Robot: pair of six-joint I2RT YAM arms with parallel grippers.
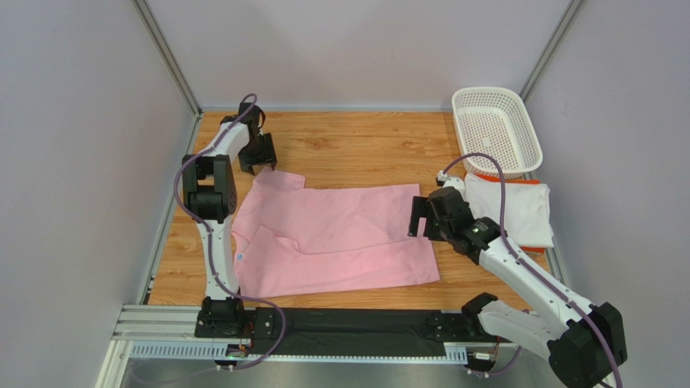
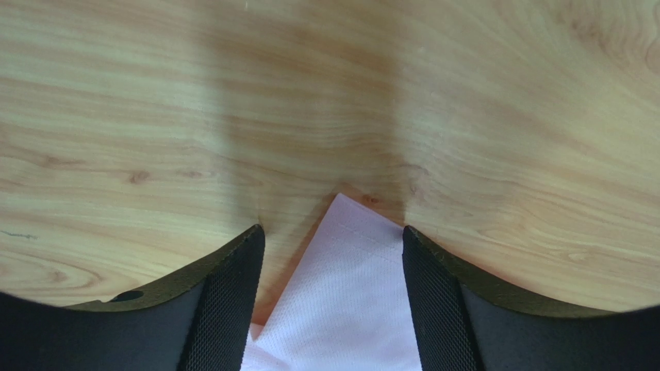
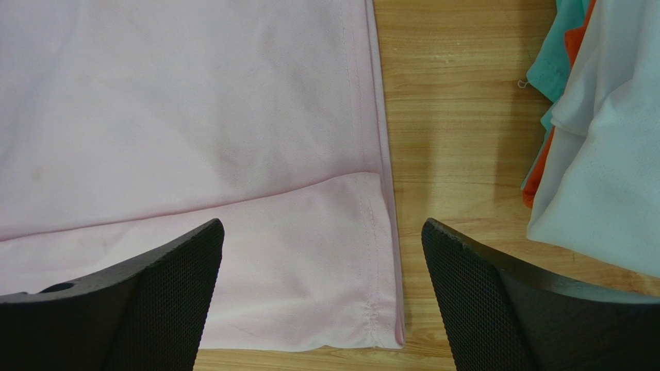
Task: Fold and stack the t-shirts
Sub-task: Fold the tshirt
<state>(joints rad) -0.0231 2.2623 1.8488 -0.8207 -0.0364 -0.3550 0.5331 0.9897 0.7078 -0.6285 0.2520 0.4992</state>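
My right gripper is to close on the far hem corner (image 1: 417, 186) of the pink t-shirt, the corner closest to the white basket.
The pink t-shirt (image 1: 332, 234) lies across the middle of the table with its near side folded over. My left gripper (image 1: 259, 164) is closing on its far left sleeve corner (image 2: 348, 294), which lies between the fingers (image 2: 228, 301). My right gripper (image 1: 424, 217) is open above the shirt's right hem (image 3: 310, 255), holding nothing. The white t-shirt lies folded on top of orange cloth at the right, and its edge also shows in the right wrist view (image 3: 604, 139).
A white perforated basket (image 1: 496, 129) stands at the back right, just behind the folded white shirt. Teal cloth (image 3: 554, 69) shows under the white shirt's edge. Bare wooden tabletop (image 1: 364, 149) lies behind the pink shirt.
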